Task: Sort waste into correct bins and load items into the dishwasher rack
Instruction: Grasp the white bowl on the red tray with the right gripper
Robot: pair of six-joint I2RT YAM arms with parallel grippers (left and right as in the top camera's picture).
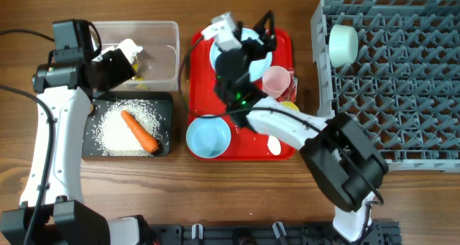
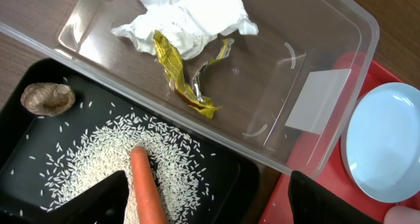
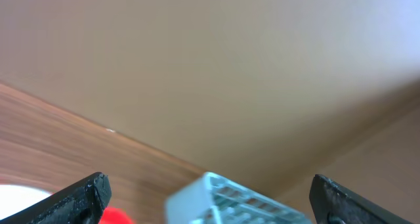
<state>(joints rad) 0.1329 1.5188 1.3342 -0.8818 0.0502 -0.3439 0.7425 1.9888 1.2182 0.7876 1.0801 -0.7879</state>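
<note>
I should next move my right gripper to the rim of the bowl [image 1: 227, 133] on the red tray, on the side away from the black tray, and close it there.
The clear tub [image 1: 164, 37] holds crumpled white tissue [image 2: 190, 17] and a yellow wrapper [image 2: 180, 76]. The black tray [image 1: 164, 105] holds rice [image 2: 98, 158], a carrot [image 1: 140, 132] and a brown lump [image 2: 47, 98]. My left gripper [image 2: 210, 207] is open and empty, above the border of tray and tub, with the carrot [image 2: 146, 188] between its fingers' line. My right gripper [image 1: 253, 40] is open and empty, raised over the pale blue plate [image 2: 384, 142]. The pink cup [image 1: 277, 80], yellow cup [image 1: 289, 108], a bowl [image 1: 208, 137] and the white spoon [image 1: 274, 146] lie on the red tray. Another bowl [image 1: 343, 44] stands in the grey rack [image 1: 402, 80].
The red tray [image 1: 198, 101] sits between the bins and the rack. In the right wrist view only a rack corner [image 3: 230, 198], wood, a plain wall, a bit of the red tray and the edge of a pale dish show. My right arm [image 1: 316, 130] stretches across the red tray's right side.
</note>
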